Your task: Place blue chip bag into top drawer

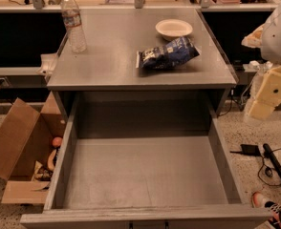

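My gripper is to head next for the blue chip bag's end point(183, 51) that is nearest the white bowl, and it should close on the bag there.
The blue chip bag point(168, 54) lies on its side on the grey cabinet top point(107, 56), right of the middle and just in front of a white bowl point(174, 29). The top drawer point(145, 171) is pulled fully out below it, with its flat grey bottom bare. My gripper point(267, 97) hangs at the far right, beyond the cabinet's right edge, level with its front. It is apart from the bag and holds nothing that I can see.
A clear water bottle point(74, 23) stands at the cabinet top's back left. An open brown cardboard box point(21, 147) with small items sits on the floor to the left. Cables, a black rod point(279, 168) and a shoe point(264, 202) lie on the floor to the right.
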Robot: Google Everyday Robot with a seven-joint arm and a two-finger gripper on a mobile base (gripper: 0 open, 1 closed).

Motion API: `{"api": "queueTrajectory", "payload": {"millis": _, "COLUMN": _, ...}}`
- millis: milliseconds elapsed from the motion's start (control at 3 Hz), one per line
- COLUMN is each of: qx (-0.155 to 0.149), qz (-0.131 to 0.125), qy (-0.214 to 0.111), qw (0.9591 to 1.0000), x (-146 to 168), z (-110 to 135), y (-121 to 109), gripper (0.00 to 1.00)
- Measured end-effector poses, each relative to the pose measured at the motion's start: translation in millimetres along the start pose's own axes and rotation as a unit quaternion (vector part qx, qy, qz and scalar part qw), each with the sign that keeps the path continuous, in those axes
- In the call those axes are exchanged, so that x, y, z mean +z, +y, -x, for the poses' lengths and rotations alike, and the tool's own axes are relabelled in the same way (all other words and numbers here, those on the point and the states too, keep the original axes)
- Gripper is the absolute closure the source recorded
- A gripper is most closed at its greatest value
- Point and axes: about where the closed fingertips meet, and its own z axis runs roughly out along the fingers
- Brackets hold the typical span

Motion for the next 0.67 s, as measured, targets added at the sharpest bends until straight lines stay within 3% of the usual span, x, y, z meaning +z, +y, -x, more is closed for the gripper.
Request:
{"api": "queueTrajectory", "payload": {"millis": 333, "qx": 0.0, "qz": 0.0, "qy": 0.0, "qw": 1.0, "x": 0, "z": 0, "y": 0, "gripper": 0.0}}
{"api": "queueTrajectory", "payload": {"millis": 667, "qx": -0.013, "qz": -0.012, "qy": -0.019, "qw": 0.9997, "x": 7, "z": 18, "y": -19, "gripper": 0.0}}
